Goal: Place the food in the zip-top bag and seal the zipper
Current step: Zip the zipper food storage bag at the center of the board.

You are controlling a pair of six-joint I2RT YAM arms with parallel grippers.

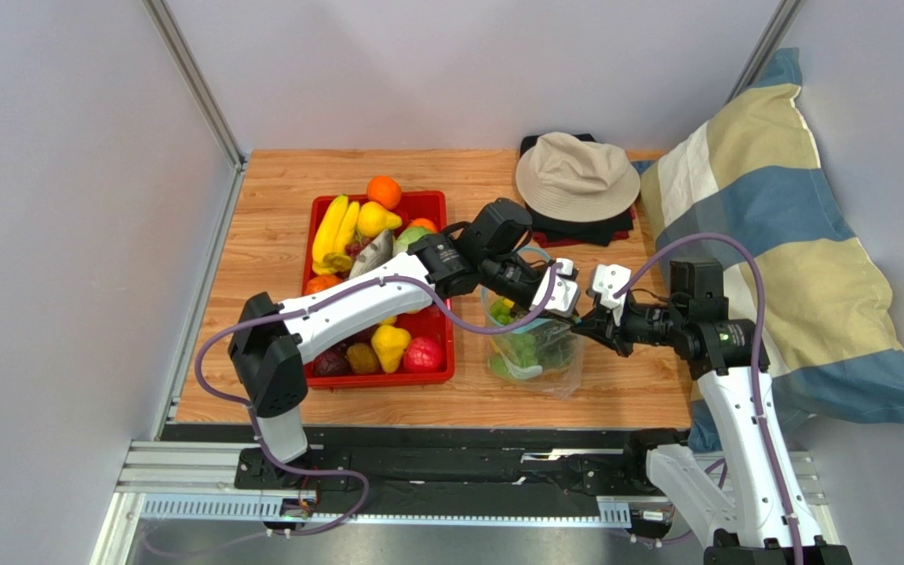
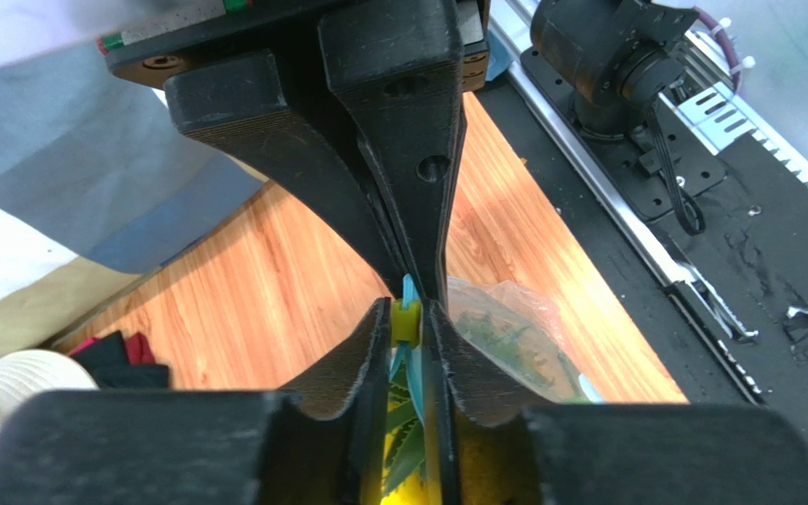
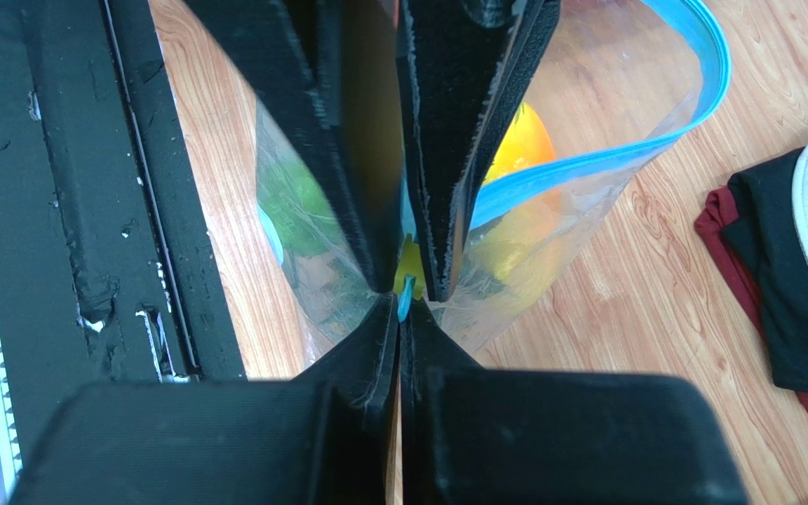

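Next, my right gripper opens and takes hold again of the zipper's end [image 2: 409,286] before my left gripper pulls, because it pinches only a sliver of zipper beside the yellow piece.
The clear zip-top bag [image 1: 536,351] stands on the wooden table to the right of the tray, with green food [image 3: 298,205] and a yellow fruit [image 3: 524,142] inside. My left gripper [image 1: 565,294] is shut on the blue-green zipper at a small yellow piece [image 2: 406,321]. My right gripper [image 1: 601,318] is shut on the same zipper edge [image 3: 403,300], tip to tip with the left one. Beyond the pinch the zipper strip [image 3: 693,63] bows apart in an open loop. More food, including bananas [image 1: 333,230] and an orange [image 1: 384,191], lies in the tray.
A red tray [image 1: 436,198] sits left of the bag. A beige hat [image 1: 577,174] lies on dark cloth [image 1: 586,230] at the back. A striped pillow [image 1: 763,224] leans at the right. A black rail [image 1: 421,453] runs along the near edge.
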